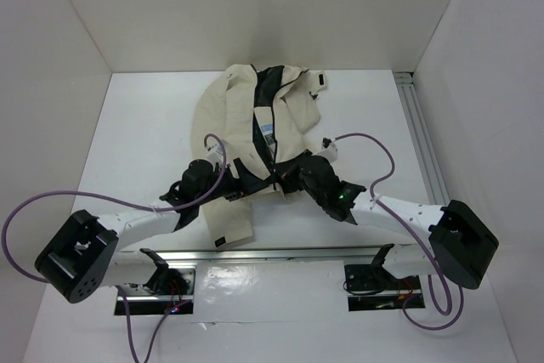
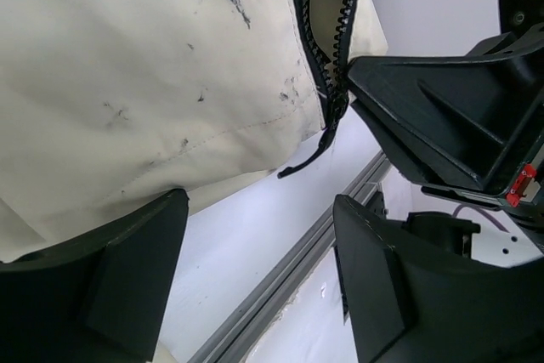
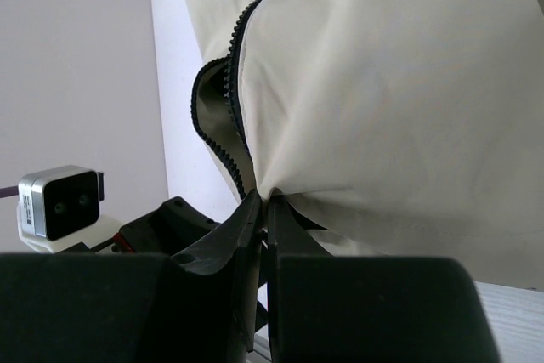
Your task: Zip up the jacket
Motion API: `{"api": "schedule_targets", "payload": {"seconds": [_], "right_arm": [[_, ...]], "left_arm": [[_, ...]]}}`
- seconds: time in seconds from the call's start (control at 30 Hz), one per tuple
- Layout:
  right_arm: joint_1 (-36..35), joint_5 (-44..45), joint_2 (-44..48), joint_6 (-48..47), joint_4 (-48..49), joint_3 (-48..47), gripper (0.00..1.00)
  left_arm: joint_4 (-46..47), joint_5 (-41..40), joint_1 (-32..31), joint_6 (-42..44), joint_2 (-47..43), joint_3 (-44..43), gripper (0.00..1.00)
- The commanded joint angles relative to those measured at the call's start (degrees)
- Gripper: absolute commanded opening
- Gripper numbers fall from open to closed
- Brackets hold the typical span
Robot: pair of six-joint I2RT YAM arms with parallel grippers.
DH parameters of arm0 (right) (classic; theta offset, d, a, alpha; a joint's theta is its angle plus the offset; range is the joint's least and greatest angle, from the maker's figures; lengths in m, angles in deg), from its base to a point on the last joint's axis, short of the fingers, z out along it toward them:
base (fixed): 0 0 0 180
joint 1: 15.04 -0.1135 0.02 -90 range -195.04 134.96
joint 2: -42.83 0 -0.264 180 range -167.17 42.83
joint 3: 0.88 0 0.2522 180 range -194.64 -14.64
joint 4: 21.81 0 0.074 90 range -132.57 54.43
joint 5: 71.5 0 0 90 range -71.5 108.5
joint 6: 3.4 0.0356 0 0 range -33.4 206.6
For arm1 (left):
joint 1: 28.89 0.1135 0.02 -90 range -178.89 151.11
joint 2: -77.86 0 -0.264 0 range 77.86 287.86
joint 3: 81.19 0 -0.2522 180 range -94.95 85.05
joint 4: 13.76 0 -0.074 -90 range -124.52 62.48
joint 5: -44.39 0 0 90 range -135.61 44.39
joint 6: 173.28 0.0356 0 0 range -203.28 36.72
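The cream jacket's hem lies loose ahead of the left gripper's open fingers, so the robot should move that gripper in and pinch the hem close beside the zipper's lower end [image 2: 302, 129].
The cream jacket [image 1: 229, 108] lies spread on the white table, collar at the far end and black lining showing. Its dark zipper line [image 1: 274, 149] runs down the middle past a white-blue label [image 1: 268, 135]. My right gripper [image 1: 286, 179] is shut on the jacket's hem at the zipper's lower end; in the right wrist view the fingers [image 3: 255, 218] pinch the cream fabric [image 3: 391, 82] beside the open zipper teeth [image 3: 223, 116]. My left gripper [image 1: 248, 183] is open and empty just left of it. In the left wrist view the zipper [image 2: 327, 57] ends at a loose black tail.
An aluminium rail [image 1: 280, 254] runs along the table's near edge and shows between my left fingers [image 2: 289, 278]. Another rail [image 1: 422, 142] lines the right side. White walls enclose the table. Purple cables [image 1: 374, 146] loop from both arms.
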Motion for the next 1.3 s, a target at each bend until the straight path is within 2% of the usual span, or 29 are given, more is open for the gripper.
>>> {"api": "schedule_targets", "payload": {"seconds": [0.0, 0.2, 0.33, 0.5, 0.63, 0.83, 0.93, 1.07, 1.2, 1.27], "right_arm": [[0.19, 1.05, 1.06, -0.14, 4.26, -0.02, 0.0], [0.19, 0.52, 0.44, -0.76, 4.26, -0.55, 0.0], [0.19, 0.52, 0.44, -1.28, 4.26, -0.55, 0.0], [0.19, -0.01, 0.44, -1.81, 4.26, -1.08, 0.0], [0.19, -0.01, -0.09, -1.81, 4.26, -1.08, 0.0], [0.19, -0.01, -0.61, -1.81, 4.26, -1.6, 0.0], [0.19, -0.54, -0.61, -1.81, 4.26, -1.6, 0.0], [0.19, -0.54, -0.61, -1.81, 4.26, -1.6, 0.0], [0.19, -0.54, -0.61, -1.81, 4.26, -1.6, 0.0], [0.19, -0.54, -0.61, -1.81, 4.26, -1.6, 0.0]], "left_arm": [[3.2, -0.04, -0.19, 0.1, -0.89, 0.1, 0.82], [5.84, -0.56, -0.19, -2.36, 0.95, -0.42, 0.83], [7.86, -1.27, -0.19, -3.77, 0.96, 0.1, 0.79], [9.01, -1.79, -0.19, -4.3, 2.01, -0.95, 0.63], [8.39, -1.8, -0.19, -4.3, 2.63, -2.09, 0.57], [8.92, -1.8, -0.19, -4.82, 3.77, -2.62, 0.57], [8.75, -2.41, -0.19, -4.83, 4.39, -3.85, 0.64], [7.34, -3.73, -0.19, -4.3, 4.39, -4.38, 0.65], [7.95, -3.73, -0.19, -3.68, 4.39, -4.9, 0.59], [8.56, -3.73, -0.19, -3.68, 4.39, -4.91, 0.5]]}}
